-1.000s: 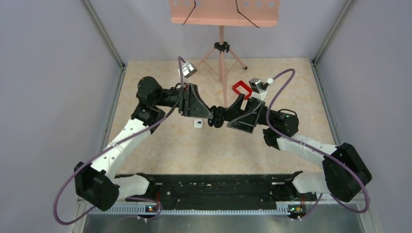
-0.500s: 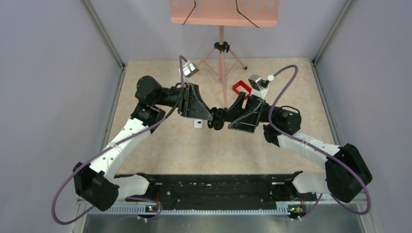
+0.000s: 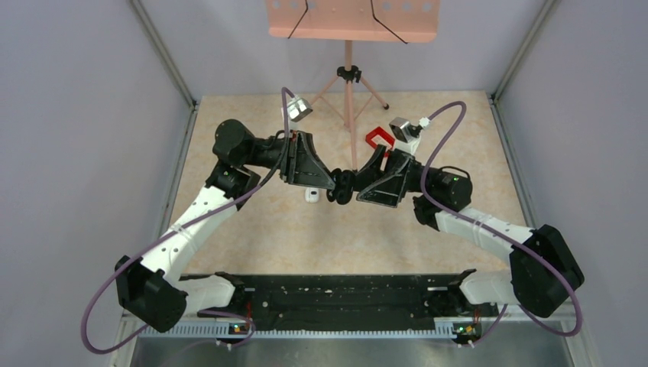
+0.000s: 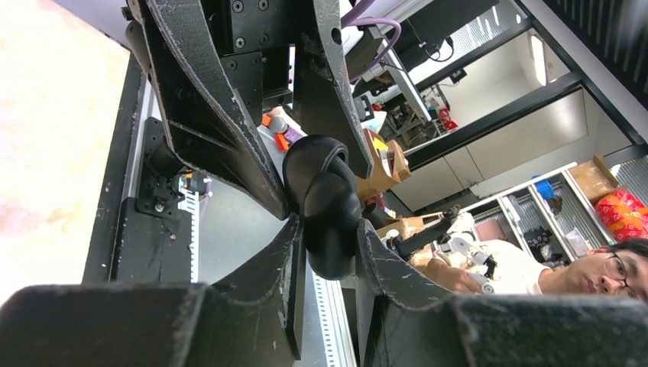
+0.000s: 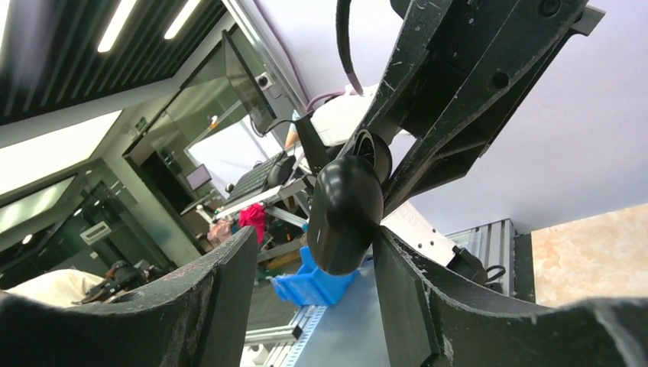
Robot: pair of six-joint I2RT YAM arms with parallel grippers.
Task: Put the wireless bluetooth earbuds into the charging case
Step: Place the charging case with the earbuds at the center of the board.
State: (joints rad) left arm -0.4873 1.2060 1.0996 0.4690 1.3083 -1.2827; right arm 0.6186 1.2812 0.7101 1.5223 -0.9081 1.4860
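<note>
My left gripper should put the charging case down and let go of it on the table (image 3: 359,233) between the front leg of the stand and the black edge.
The charging case (image 3: 342,186), glossy black and oval, hangs above the table between the two arms. My left gripper (image 3: 337,186) is shut on it; in the left wrist view both fingers press the sides of the charging case (image 4: 330,222) at my left gripper (image 4: 328,233). My right gripper (image 3: 350,183) reaches in from the other side. In the right wrist view the charging case (image 5: 344,210) sits between the open jaws of my right gripper (image 5: 313,248), against the right-hand finger (image 5: 401,283), with a gap to the other one. The earbuds are out of view.
A small white rounded object (image 3: 312,195) lies on the table below the left gripper. A red frame (image 3: 377,138) shows behind the right wrist. A stand's tripod legs (image 3: 349,80) rest at the back of the table.
The right gripper's jaws have narrowed around the case, and the right arm has edged slightly left. The left gripper has kept its grip.
</note>
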